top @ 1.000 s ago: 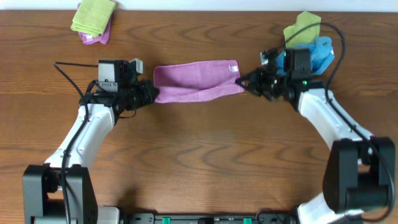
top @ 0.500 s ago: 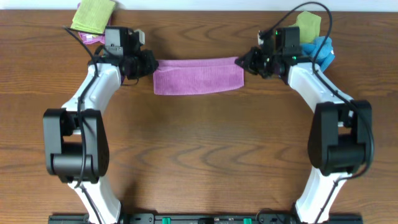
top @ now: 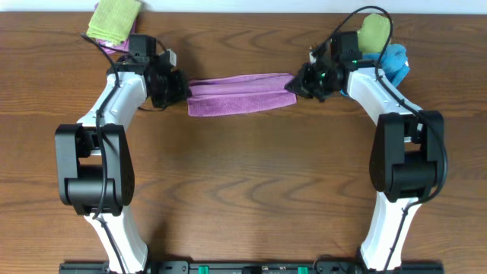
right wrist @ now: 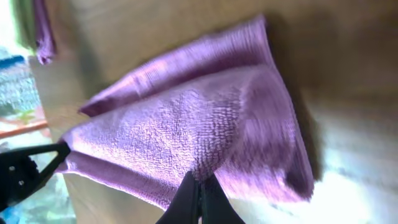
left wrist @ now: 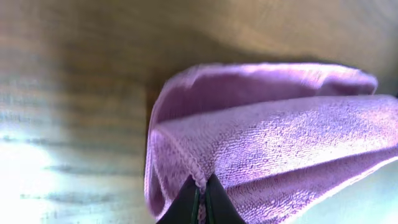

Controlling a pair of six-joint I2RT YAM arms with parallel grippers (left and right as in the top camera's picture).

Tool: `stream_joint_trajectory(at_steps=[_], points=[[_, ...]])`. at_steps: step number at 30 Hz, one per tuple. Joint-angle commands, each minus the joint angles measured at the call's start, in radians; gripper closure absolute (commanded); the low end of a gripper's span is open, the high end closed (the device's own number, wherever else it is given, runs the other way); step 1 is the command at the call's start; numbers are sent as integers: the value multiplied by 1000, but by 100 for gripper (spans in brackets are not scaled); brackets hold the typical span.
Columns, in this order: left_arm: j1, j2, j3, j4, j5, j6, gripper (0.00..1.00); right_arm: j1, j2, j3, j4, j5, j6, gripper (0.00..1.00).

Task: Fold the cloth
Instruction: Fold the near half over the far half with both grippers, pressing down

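Observation:
My right gripper should release the upper layer's corner on the lower layer of the purple cloth (top: 291, 97) (right wrist: 252, 183), close to its front edge.
The cloth (top: 237, 93) is a mauve-purple towel, folded into a long strip stretched between my two grippers at the far middle of the table. My left gripper (top: 183, 89) is shut on the strip's left end; the left wrist view shows its jaws (left wrist: 200, 198) pinching the cloth's edge (left wrist: 280, 149). My right gripper (top: 293, 85) is shut on the right end; the right wrist view shows its jaws (right wrist: 199, 190) pinching the cloth (right wrist: 186, 130). The upper layer sags across the lower one. The white tag is hidden.
A yellow-green cloth (top: 114, 19) on a purple one lies at the far left corner. Another yellow-green cloth (top: 374, 32) and a bright blue cloth (top: 394, 61) lie at the far right, just behind my right arm. The brown wooden table (top: 243, 190) stretches toward the front.
Both grippers carried the cloth's ends toward the far side of the table and lowered them. The strip now looks narrower, with its upper layer draped over the lower.

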Motion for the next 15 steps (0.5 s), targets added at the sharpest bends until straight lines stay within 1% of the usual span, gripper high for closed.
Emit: stream_joint_trajectory(at_steps=[1,5,11,15], points=[[19,7,18,-34,-35,46,95,6,3,19,-31,34,-56,99],[19,7,18,-45,-42,52,94,0,3,19,-43,41,-64,98],[19,7,18,-110,-110,70,94,0,3,19,-80,94,-81,99],[19,8,18,-111,-110,73,94,0,3,19,-80,113,-81,99]])
